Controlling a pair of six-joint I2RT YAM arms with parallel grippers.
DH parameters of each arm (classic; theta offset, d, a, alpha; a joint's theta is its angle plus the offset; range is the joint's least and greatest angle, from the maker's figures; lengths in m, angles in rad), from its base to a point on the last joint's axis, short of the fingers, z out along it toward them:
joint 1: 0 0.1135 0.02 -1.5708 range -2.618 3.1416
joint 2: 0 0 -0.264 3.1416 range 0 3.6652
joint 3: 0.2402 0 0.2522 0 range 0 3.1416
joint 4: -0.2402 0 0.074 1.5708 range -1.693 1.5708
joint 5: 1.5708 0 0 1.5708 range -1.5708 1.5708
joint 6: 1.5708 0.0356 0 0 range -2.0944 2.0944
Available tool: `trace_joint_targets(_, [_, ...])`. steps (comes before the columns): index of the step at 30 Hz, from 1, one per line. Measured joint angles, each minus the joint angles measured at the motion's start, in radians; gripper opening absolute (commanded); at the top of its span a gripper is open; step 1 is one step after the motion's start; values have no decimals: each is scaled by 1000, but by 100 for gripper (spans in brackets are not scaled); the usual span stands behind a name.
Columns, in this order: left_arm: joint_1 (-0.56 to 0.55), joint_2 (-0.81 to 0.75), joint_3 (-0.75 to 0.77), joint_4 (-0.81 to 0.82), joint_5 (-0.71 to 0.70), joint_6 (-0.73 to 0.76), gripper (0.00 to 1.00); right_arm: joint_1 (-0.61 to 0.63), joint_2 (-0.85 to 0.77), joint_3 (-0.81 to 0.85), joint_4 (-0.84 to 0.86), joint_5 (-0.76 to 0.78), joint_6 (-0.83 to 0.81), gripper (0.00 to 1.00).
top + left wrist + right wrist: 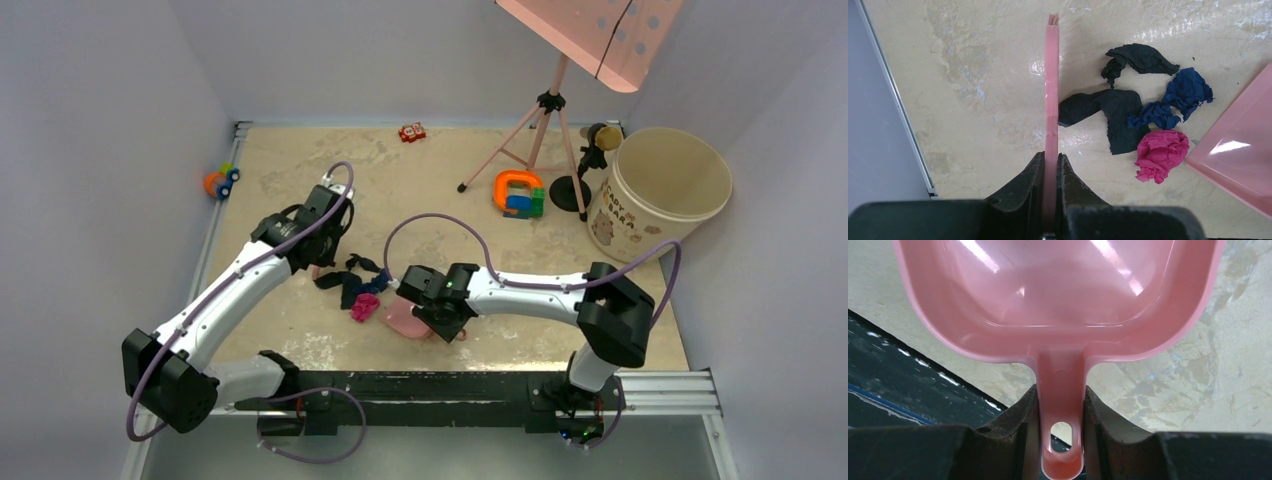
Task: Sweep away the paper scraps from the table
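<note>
The pink dustpan's front edge tilts up near the magenta wad, so next my right gripper lays it flat and regrips its handle (1062, 376) before sweeping.
Several paper scraps (352, 288) lie bunched mid-table: two black ones (1119, 117), a dark blue one (1184, 95) and a magenta wad (1160, 155). My left gripper (318, 252) is shut on a thin pink brush (1051, 90), seen edge on just left of the scraps in the left wrist view (1051, 170). My right gripper (440, 312) is shut on the handle of a pink dustpan (404, 320), whose empty pan (1058, 295) lies right of the scraps with its edge (1238, 150) near the magenta wad. The beige table (1223, 365) lies below.
A cream bucket (660, 190) stands at the back right beside a microphone stand (585, 165) and a pink music stand (590, 40). An orange, blue and green toy (520, 193), a red-and-white block (412, 131) and a toy (221, 182) at the left rail lie around.
</note>
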Motion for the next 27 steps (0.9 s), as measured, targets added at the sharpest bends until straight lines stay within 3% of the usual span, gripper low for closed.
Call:
trace_joint_targets(4, [0, -16, 0, 1, 4, 0, 0, 0, 11, 24, 23, 0, -10, 29])
trace_joint_targets(10, [0, -28, 0, 3, 18, 0, 0, 0, 10, 26, 56, 0, -10, 44])
trace_joint_targets(17, [0, -49, 0, 7, 26, 0, 0, 0, -63, -73, 148, -7, 10, 71])
trace_joint_targets(27, [0, -63, -3, 8, 34, 0, 0, 6, -298, -264, 337, 46, 98, 71])
